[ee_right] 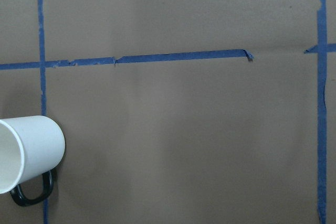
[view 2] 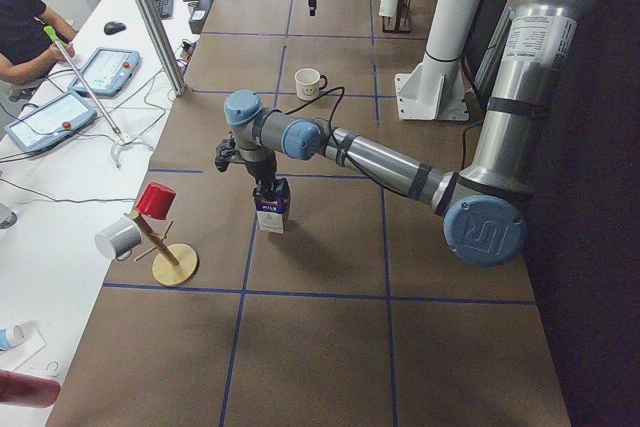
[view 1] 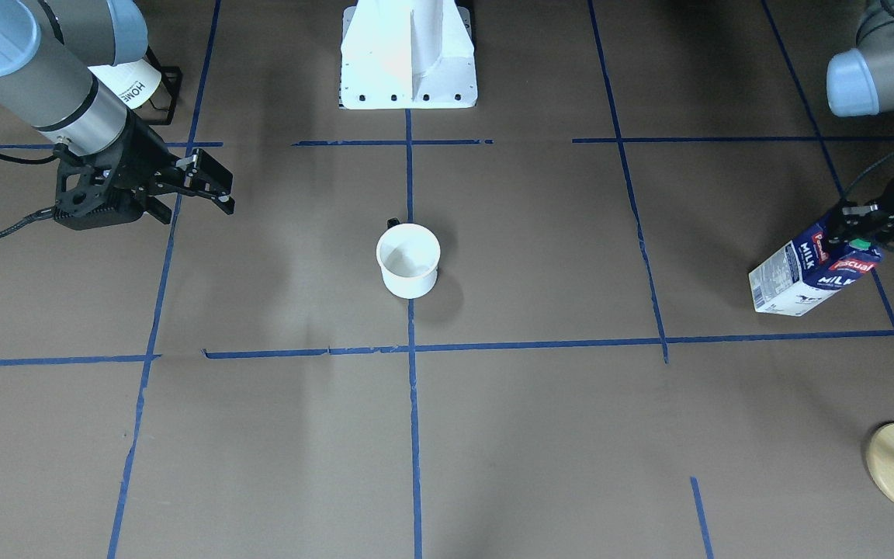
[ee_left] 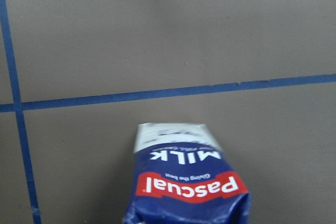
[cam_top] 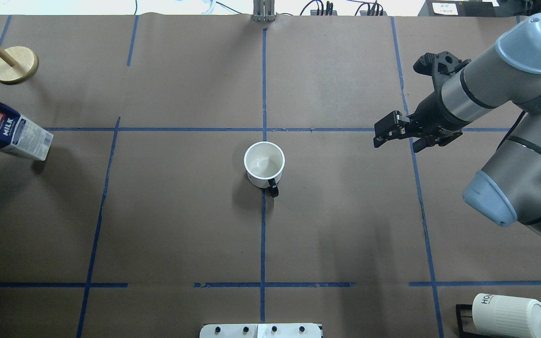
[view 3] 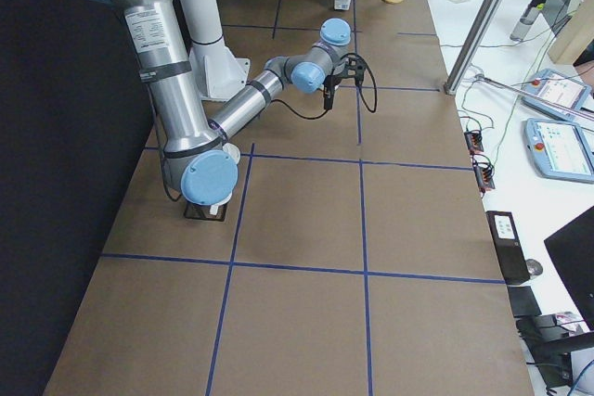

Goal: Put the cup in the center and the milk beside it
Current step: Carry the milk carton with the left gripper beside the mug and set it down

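Observation:
My left gripper should set the milk down against the white cup's side facing the wooden mug stand point(view 1: 459, 288).
The white cup point(view 1: 408, 260) stands upright at the center on the blue tape line, its dark handle toward the robot; it also shows in the overhead view point(cam_top: 264, 164) and the right wrist view point(ee_right: 26, 153). The blue and white Pascual milk point(view 1: 808, 272) is held up in my left gripper far off at the table's left end, also in the overhead view point(cam_top: 14, 134) and the left wrist view point(ee_left: 189, 182). My left gripper point(view 1: 854, 229) is shut on the carton's gable top. My right gripper point(cam_top: 376, 136) is open and empty, well to the right of the cup.
A wooden mug stand point(cam_top: 14, 65) stands beyond the milk, near the table's far left corner. A ribbed "HOME" mug point(cam_top: 510, 314) lies in a black rack by my right base. The white robot pedestal point(view 1: 408, 54) stands behind the cup.

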{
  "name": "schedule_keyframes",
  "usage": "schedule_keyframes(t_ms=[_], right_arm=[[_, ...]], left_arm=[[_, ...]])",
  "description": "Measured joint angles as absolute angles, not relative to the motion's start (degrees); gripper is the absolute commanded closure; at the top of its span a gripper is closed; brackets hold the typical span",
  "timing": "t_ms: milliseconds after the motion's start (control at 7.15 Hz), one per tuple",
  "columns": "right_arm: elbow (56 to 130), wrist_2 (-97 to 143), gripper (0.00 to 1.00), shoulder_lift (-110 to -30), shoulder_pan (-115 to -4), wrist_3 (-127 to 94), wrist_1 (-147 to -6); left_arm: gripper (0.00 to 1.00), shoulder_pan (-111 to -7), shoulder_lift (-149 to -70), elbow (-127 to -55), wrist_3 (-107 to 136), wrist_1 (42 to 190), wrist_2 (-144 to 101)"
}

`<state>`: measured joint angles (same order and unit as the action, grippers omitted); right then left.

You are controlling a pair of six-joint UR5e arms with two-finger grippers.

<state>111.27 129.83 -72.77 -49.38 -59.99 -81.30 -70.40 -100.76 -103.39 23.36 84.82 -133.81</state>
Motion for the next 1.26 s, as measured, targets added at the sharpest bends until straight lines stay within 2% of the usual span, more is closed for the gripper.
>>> schedule_keyframes(t_ms=[280,419,699,839,1118,1258], right_arm=[[112.2,130.0,0.0,-74.1,-49.4,-59.4,-81.3],[112.7,130.1,0.0,-75.0,-49.5,-59.2,-81.2],[112.9,130.0,0.0,-75.8,-49.5,-59.0,-81.2],[112.9,130.0,0.0,-75.9,-49.4,-59.0,-81.2],[112.9,129.9,0.0,-75.9,-49.3,-59.0,-81.2],[112.8,129.9,0.0,-75.9,-49.3,-59.1,-81.2]], left_arm=[[1.0,-64.7,-107.9,-111.2,42.4,81.2,-133.8],[1.0,-57.4,-114.3,-112.1,52.9,79.3,-131.7],[1.0,-45.1,-127.0,-106.1,65.5,78.1,-123.3],[1.0,-42.3,-131.3,-102.3,68.1,78.3,-121.3],[0.97,-39.9,-135.2,-98.5,69.7,78.5,-120.1],[0.69,-38.9,-136.2,-97.5,70.3,78.6,-119.9]])
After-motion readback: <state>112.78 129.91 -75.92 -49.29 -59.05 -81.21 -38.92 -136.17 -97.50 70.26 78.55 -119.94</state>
